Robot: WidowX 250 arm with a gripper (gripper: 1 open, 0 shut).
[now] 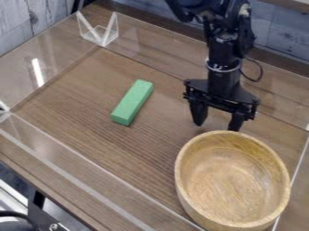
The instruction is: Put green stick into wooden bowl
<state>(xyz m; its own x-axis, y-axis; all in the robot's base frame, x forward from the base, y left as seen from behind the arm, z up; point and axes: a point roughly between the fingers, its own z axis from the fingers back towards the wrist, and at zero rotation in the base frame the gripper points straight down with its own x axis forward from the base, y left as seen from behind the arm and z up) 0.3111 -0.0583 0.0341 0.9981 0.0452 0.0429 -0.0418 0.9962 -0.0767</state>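
Next, I move my gripper across to the green stick's middle (130,105) and close it there, so that the stick's near end is left sticking out.
The green stick (133,101) lies flat on the wooden table, left of centre, angled slightly. The wooden bowl (233,178) stands at the front right, with nothing inside it. My gripper (220,115) hangs from the black arm just behind the bowl's far rim, well to the right of the stick. Its fingers are spread apart, pointing down, with nothing between them.
A clear plastic wall (36,68) rings the table on the left and front. A small clear stand (97,30) sits at the back left corner. Bare wood lies between the stick and the bowl.
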